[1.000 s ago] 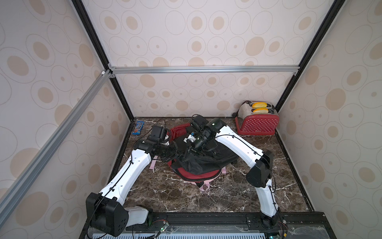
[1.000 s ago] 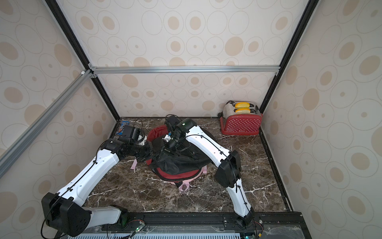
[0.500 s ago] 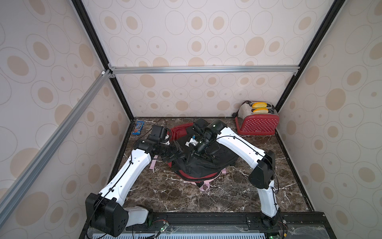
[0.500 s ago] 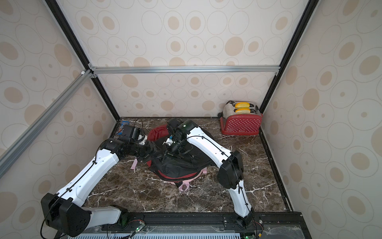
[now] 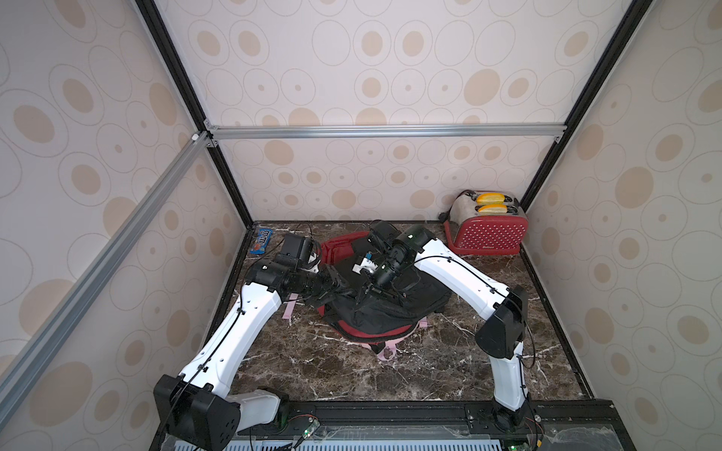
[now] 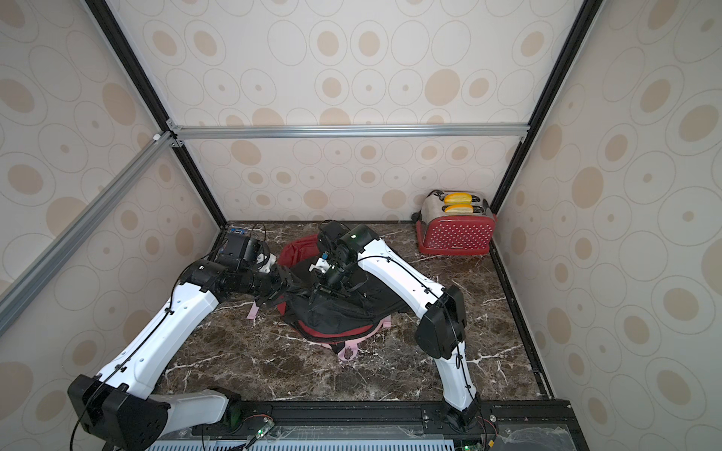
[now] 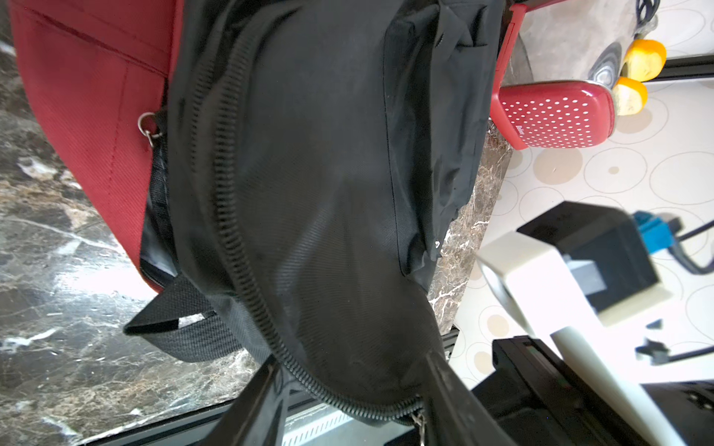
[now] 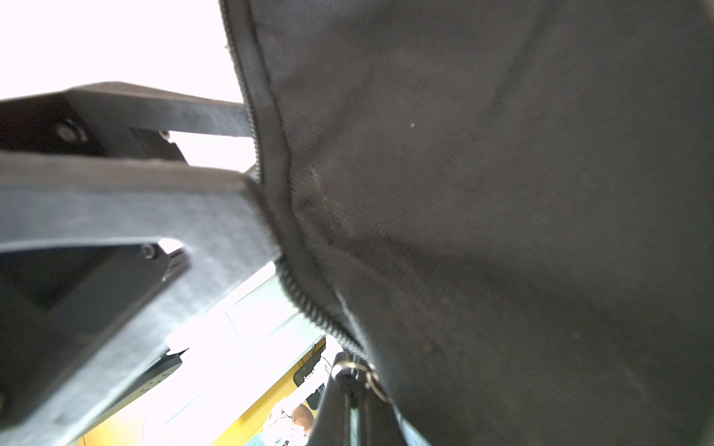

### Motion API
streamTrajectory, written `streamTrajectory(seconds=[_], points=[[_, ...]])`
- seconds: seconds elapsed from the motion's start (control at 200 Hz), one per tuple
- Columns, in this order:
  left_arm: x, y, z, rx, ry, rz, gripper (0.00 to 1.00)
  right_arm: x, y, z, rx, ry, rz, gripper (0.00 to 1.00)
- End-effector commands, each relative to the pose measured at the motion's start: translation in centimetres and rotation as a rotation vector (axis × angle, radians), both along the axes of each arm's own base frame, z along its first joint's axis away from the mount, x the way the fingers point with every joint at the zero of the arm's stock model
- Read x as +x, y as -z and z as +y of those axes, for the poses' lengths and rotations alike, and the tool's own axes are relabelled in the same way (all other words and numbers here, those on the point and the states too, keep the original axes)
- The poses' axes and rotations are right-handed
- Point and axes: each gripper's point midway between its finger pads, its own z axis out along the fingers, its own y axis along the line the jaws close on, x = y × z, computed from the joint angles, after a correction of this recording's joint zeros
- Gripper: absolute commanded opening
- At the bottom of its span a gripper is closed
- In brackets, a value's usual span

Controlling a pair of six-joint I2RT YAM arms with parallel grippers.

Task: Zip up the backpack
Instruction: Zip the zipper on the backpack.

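The zipper edge curves slack through my open left gripper beside the zipper pull, so my left gripper needs to pinch the zipper edge (image 7: 343,401) and hold it taut before zipping.
A black and red backpack (image 5: 390,308) (image 6: 344,312) lies in the middle of the marble table. Its black flap, edged by a closed stretch of zipper (image 7: 247,270), fills both wrist views. My left gripper (image 7: 355,405) is open, and the flap's zipped edge bulges between its two fingers (image 7: 262,401). My right gripper (image 8: 349,409) is shut on the zipper pull, whose metal ring (image 8: 371,380) shows at its tips. In both top views the two grippers (image 5: 344,291) (image 5: 363,295) meet over the bag's left side. A second ring (image 7: 148,127) hangs at the red panel.
A red dotted toaster (image 5: 486,224) (image 6: 455,226) with yellow bread stands at the back right corner. A blue candy packet (image 5: 262,240) lies at the back left. Pink straps (image 5: 386,351) stick out from under the bag. Walls enclose three sides.
My left gripper has opened and let go of the flap. My right gripper has moved forward and down to the right, away from the left gripper, with the pull, and the raised flap has sunk lower.
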Motion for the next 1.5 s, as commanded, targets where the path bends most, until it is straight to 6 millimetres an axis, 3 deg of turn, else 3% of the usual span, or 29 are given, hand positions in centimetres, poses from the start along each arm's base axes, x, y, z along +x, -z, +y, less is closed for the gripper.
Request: streamTrajectory(seconds=[0.0, 0.225, 0.416, 0.636, 0.756, 0.911, 1.272, 1.492], points=[[-0.2, -1.0, -0.5, -0.028, 0.012, -0.009, 0.58, -0.9, -2.2, -0.6, 0.065, -0.026, -0.030, 0.00], [-0.9, -0.1, -0.7, -0.022, 0.033, 0.023, 0.60, -1.3, -4.8, 0.5, 0.190, -0.055, -0.037, 0.00], [-1.1, 0.3, -0.8, -0.004, 0.044, 0.035, 0.58, -1.7, -5.0, 0.4, 0.196, -0.067, -0.034, 0.00], [-0.7, 0.5, -0.6, 0.018, 0.046, 0.027, 0.36, -2.4, -4.6, -0.2, 0.174, -0.084, -0.030, 0.00], [-0.2, 0.1, -0.5, 0.033, 0.040, 0.011, 0.11, -2.7, -4.3, -0.7, 0.163, -0.090, -0.028, 0.00], [0.0, -0.1, -0.5, 0.033, 0.036, 0.001, 0.00, -2.6, -4.5, -0.5, 0.169, -0.083, -0.025, 0.00], [0.3, -0.9, -0.7, 0.003, 0.014, -0.029, 0.00, 0.1, -4.4, 2.9, 0.163, 0.043, 0.002, 0.00], [0.4, -1.3, -1.0, -0.004, 0.007, -0.044, 0.00, 0.4, -4.7, 4.0, 0.142, 0.037, 0.014, 0.00]])
